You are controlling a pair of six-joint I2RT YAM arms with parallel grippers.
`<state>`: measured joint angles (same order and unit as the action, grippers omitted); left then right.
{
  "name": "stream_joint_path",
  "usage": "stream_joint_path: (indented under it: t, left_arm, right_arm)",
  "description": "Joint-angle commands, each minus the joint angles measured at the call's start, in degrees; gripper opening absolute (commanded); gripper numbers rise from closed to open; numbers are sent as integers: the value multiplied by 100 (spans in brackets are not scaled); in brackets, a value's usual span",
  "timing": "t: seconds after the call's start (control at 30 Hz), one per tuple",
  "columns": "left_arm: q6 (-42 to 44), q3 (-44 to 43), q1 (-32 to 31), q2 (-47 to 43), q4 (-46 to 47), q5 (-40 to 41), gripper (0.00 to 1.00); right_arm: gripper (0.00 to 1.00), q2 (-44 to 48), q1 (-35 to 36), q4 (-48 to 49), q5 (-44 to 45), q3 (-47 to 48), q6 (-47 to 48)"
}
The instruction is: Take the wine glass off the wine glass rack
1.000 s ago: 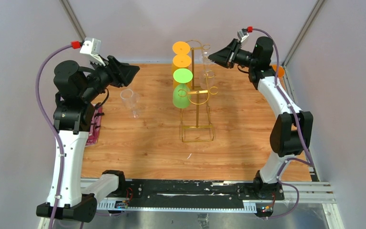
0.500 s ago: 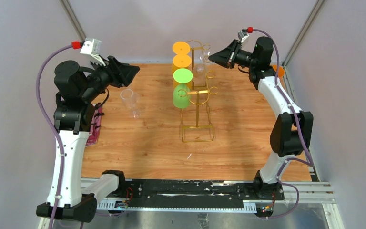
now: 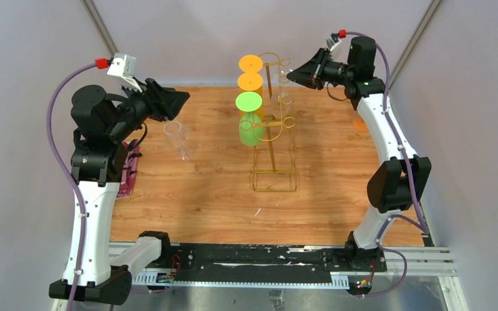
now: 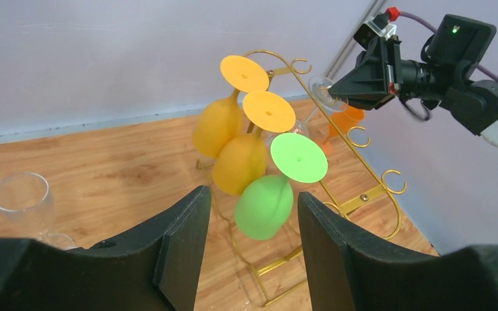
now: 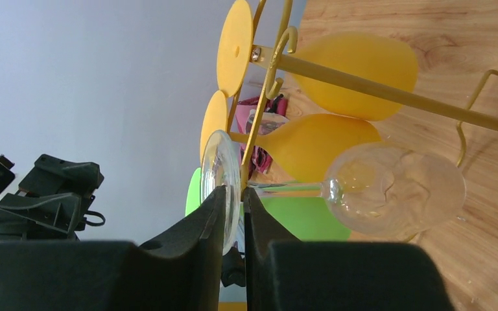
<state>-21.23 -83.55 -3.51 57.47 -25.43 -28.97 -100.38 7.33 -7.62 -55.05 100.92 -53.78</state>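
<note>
My right gripper needs to open, back off and pinch only the foot's edge [image 5: 227, 247], because it sits deep on the clear wine glass's foot, against the rack's wire.
The gold wire wine glass rack [image 3: 271, 139] stands mid-table and also shows in the left wrist view [image 4: 363, 194]. On its left hooks hang two orange glasses [image 3: 250, 72] and a green one [image 3: 249, 126]. A clear wine glass [image 5: 395, 188] hangs upside down on the right side, its foot [image 5: 220, 165] against a rack wire. My right gripper [image 5: 234, 194] is shut on that foot, high at the rack's top right [image 3: 298, 72]. My left gripper [image 4: 251, 194] is open and empty, held up at the left [image 3: 180, 98] and facing the rack.
A clear glass [image 3: 176, 135] stands upright on the table below my left gripper. An orange glass [image 4: 345, 122] sits on the table beyond the rack, near the right wall. A pink item [image 3: 128, 173] lies at the left table edge. Grey walls close in the back and sides.
My right gripper has risen and drawn slightly right with the clear glass's foot in it. The whole rack has shifted a little right with it. The left arm has barely moved.
</note>
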Motion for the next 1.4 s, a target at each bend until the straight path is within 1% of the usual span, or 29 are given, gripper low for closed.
stream_joint_path:
  t: [0.0, 0.1, 0.17, 0.63, 0.7, 0.87, 1.03, 1.13, 1.2, 1.37]
  left_arm:
    - [23, -35, -10, -45, 7, -145, 57]
    - [29, -24, -10, -43, 7, -196, 57]
    - [60, -18, -13, -39, -7, -199, 57]
    - [152, 80, -10, 37, -30, -188, 57]
    - [147, 86, -11, 56, -29, -188, 57]
    - [132, 127, -10, 124, -5, -211, 57]
    - [75, 132, -10, 184, 68, -238, 56]
    - [7, 165, -11, 224, 148, -306, 56]
    - [-12, 187, -10, 248, 187, -319, 56]
    - [-49, 237, -15, 289, 254, -383, 56]
  right_arm:
    - [0, 88, -48, -621, 27, 782, 390]
    - [0, -41, -46, -969, 27, 1072, 505]
    - [0, -77, -46, -1042, 30, 1016, 513]
    - [0, 22, -89, -978, 263, -110, 820]
    - [9, 95, -132, -973, 302, -309, 867]
    - [15, 276, -275, -959, 383, -637, 996]
    - [42, 370, -401, -943, 358, -787, 1073]
    - [52, 459, -443, -952, 424, -873, 1145]
    - [53, 498, -472, -946, 408, -918, 1174]
    - [54, 644, -606, -933, 396, -1004, 1165]
